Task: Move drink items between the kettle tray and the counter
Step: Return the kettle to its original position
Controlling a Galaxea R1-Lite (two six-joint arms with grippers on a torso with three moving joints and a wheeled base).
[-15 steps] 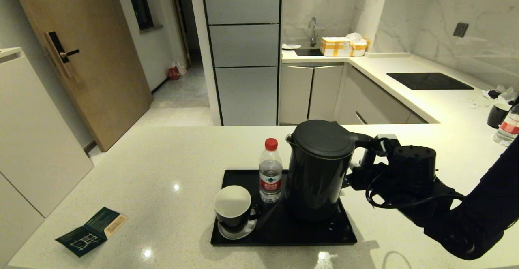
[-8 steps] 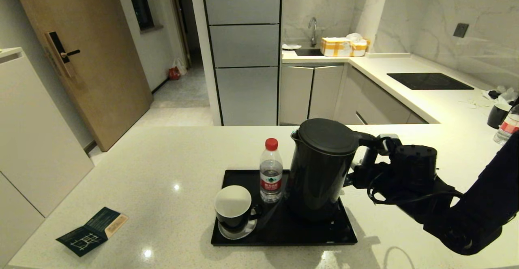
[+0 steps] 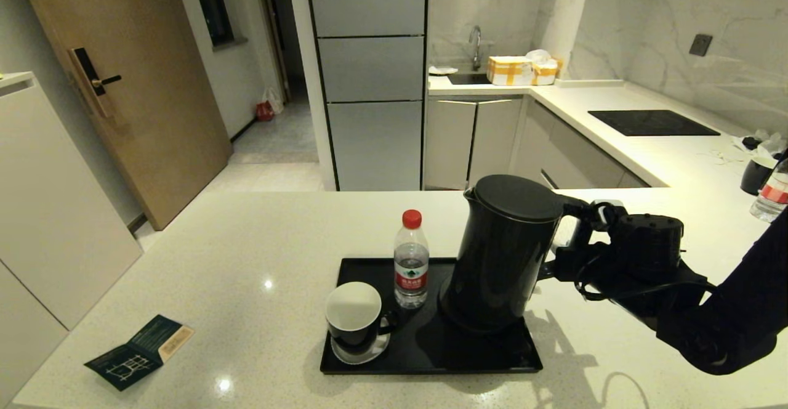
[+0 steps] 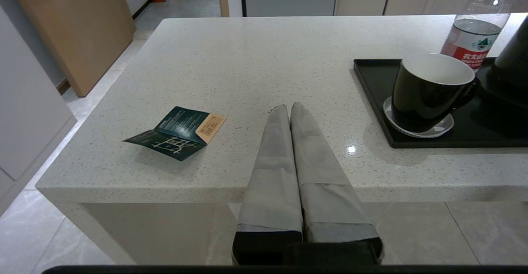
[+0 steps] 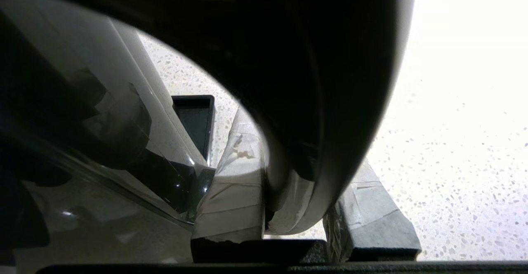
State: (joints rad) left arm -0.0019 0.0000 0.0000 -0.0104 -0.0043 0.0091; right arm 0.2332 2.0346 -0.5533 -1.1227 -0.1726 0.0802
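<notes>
I need to set the black kettle upright on the black tray point(image 3: 480, 323) with my right gripper, beside the red-capped bottle.
The tall black kettle point(image 3: 502, 255) leans with its top toward the right, its bottom over the right half of the glossy black tray point(image 3: 431, 350). My right gripper point(image 3: 582, 236) is shut on the kettle's loop handle point(image 5: 330, 80), with one taped finger point(image 5: 237, 171) on each side of it. Left of the kettle on the tray are the red-capped bottle point(image 3: 411, 261) and the black mug point(image 3: 356, 316) on a saucer. My left gripper point(image 4: 290, 107) is shut and empty, low at the front edge of the counter point(image 4: 255, 59), left of the mug point(image 4: 429, 88).
A dark green leaflet point(image 3: 138, 352) lies on the counter at the front left. Far right stand another mug point(image 3: 756, 175) and bottle point(image 3: 772, 196). The black hob panel point(image 3: 652, 122) and a sink with boxes point(image 3: 520, 70) are behind.
The right gripper has carried the kettle to the right and slightly up, and the kettle now leans more. Bottle, mug and tray have not moved.
</notes>
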